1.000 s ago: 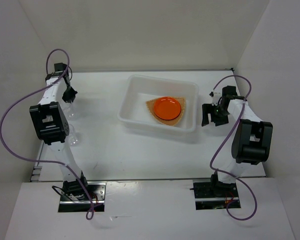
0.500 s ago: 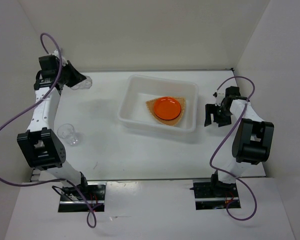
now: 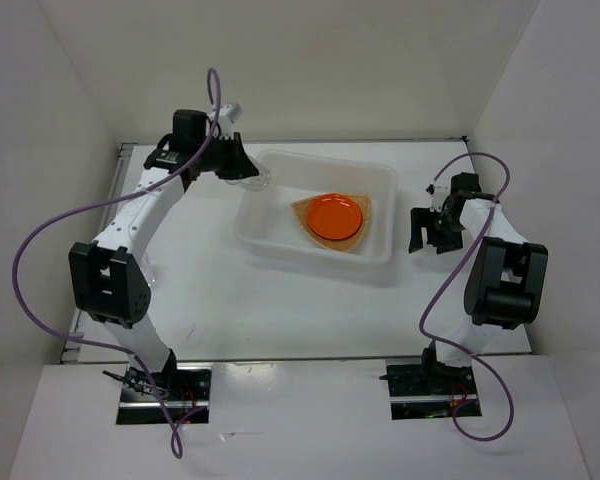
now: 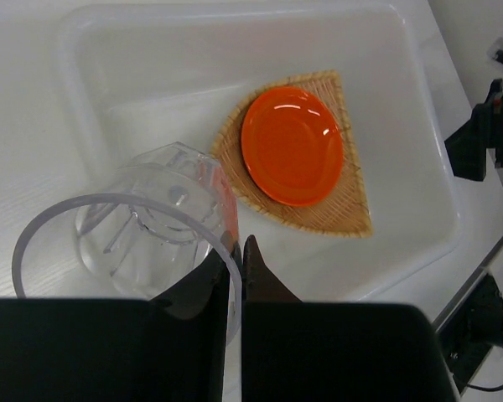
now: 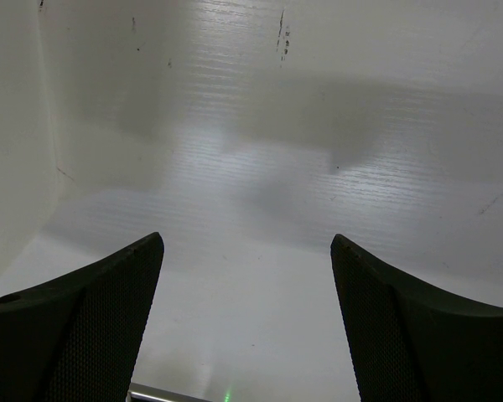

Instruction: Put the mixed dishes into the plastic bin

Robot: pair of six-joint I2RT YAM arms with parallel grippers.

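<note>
Next, I let go of the clear cup, now tilted above the bin's far corner, with my left gripper on the bin's bottom, beside the tan woven plate's tip [image 3: 275, 216] [image 4: 187, 191].
My left gripper [image 3: 242, 168] is shut on the rim of a clear cup [image 3: 257, 179] and holds it tilted above the far left corner of the white plastic bin [image 3: 270, 245]. In the left wrist view the fingertips [image 4: 253, 251] pinch the wall of the cup [image 4: 142, 226]. The orange plate [image 3: 335, 215] lies on the tan woven plate [image 3: 347, 243] inside the bin. A second clear cup [image 3: 150, 272] stands by the left arm's elbow, partly hidden. The black plate is out of view. My right gripper [image 3: 427, 228] is open and empty, right of the bin.
White walls close in the table on the left, back and right. The right wrist view shows only bare table under the open gripper [image 5: 245, 240]. In the left wrist view the bin's rim [image 4: 440, 167] lies close to the right arm [image 4: 482, 142].
My left arm has swung from the far left of the table to the bin's far left corner, carrying the clear cup. The right gripper has shifted slightly.
</note>
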